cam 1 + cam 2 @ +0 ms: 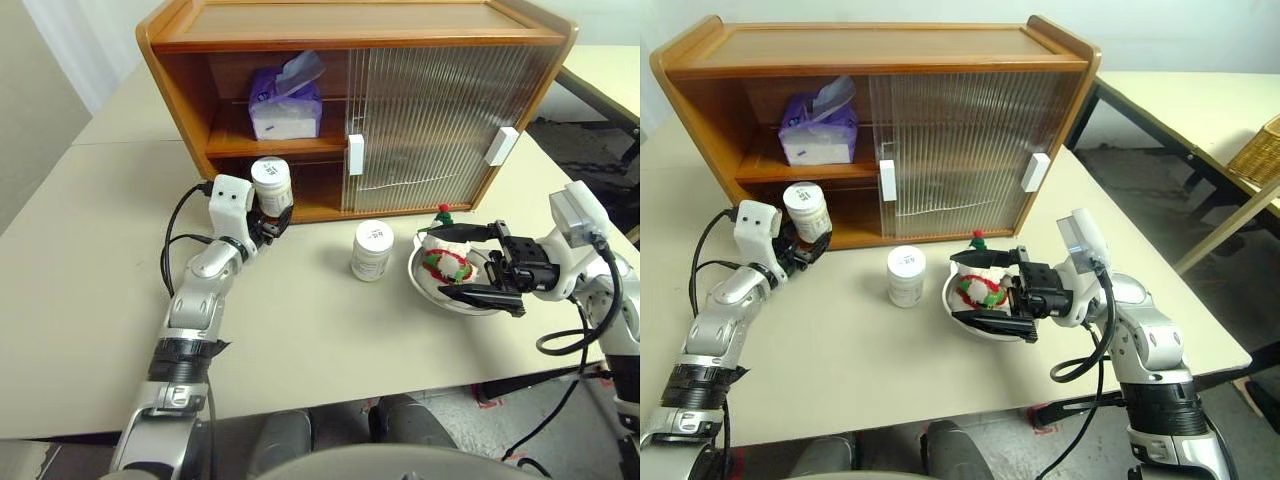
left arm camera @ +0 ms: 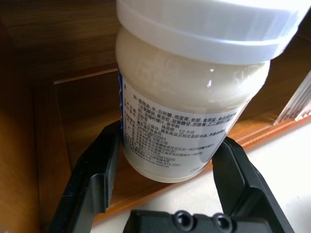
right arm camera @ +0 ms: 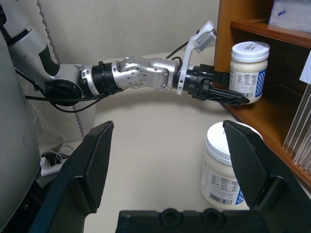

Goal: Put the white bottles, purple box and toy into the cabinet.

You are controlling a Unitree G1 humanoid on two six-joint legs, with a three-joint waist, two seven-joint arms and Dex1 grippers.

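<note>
My left gripper is going to set the white bottle, now upright at the shelf's front edge, down on the cabinet's lower shelf (image 1: 277, 201) (image 2: 142, 162) below the purple box.
The wooden cabinet (image 1: 350, 30) stands at the back of the table, its left side open. On its upper shelf lies the purple box (image 1: 285, 105). My left gripper (image 1: 268, 218) is shut on a white bottle (image 2: 184, 111), holding it upright at the front edge of the lower shelf. A second white bottle (image 1: 372, 250) stands on the table in front of the cabinet. To its right the toy (image 1: 447, 262) lies in a white bowl (image 1: 425, 285). My right gripper (image 1: 436, 262) hangs open over that bowl, pointing left, with nothing between its fingers.
Ribbed sliding doors (image 1: 430, 120) with white handles cover the cabinet's middle and right. Black cables (image 1: 180, 235) trail on the table beside my left arm. Another table with a wicker basket (image 1: 1260, 150) stands to the right. The table's front edge is close.
</note>
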